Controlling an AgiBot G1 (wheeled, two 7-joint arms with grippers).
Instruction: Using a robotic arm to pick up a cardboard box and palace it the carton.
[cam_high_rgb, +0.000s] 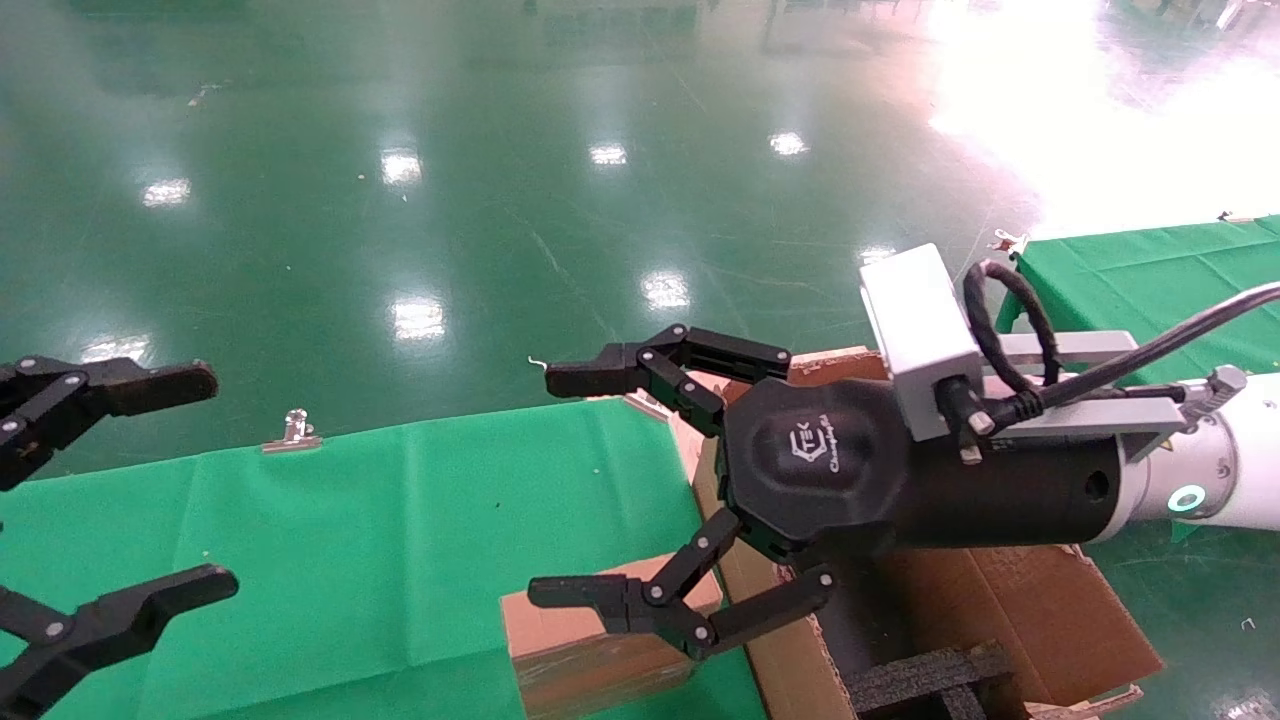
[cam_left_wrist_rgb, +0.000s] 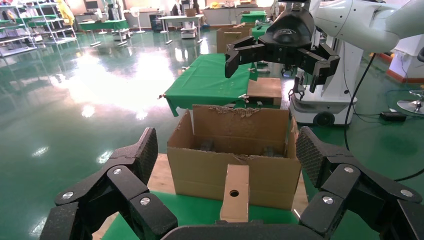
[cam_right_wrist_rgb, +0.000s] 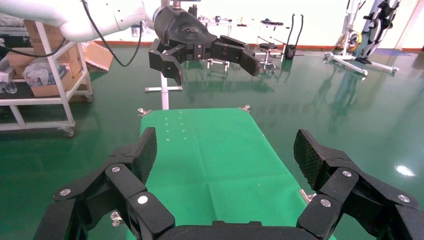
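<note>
My right gripper will grip the small brown cardboard box across its long sides, at the box's end (cam_high_rgb: 701, 589) next to the carton.
The small brown cardboard box (cam_high_rgb: 590, 650) lies on the green table (cam_high_rgb: 350, 550), right beside the carton (cam_high_rgb: 1010, 610), which is large, open-topped and holds black foam. My right gripper (cam_high_rgb: 553, 486), on the white robotic arm (cam_high_rgb: 1235, 465), hovers open above the table, its lower finger over the box's top. It holds nothing. In the left wrist view the box (cam_left_wrist_rgb: 236, 195) shows end-on with a round hole, in front of the carton (cam_left_wrist_rgb: 200, 167). My left gripper (cam_left_wrist_rgb: 230, 155) is open and empty, level with the right gripper (cam_left_wrist_rgb: 273, 75) across the table.
A metal clip (cam_high_rgb: 292, 432) pins the cloth at the table's far edge. A second green-covered table (cam_high_rgb: 1150, 270) stands at the back right. Glossy green floor (cam_high_rgb: 500, 200) surrounds the table. The cloth left of the box is bare.
</note>
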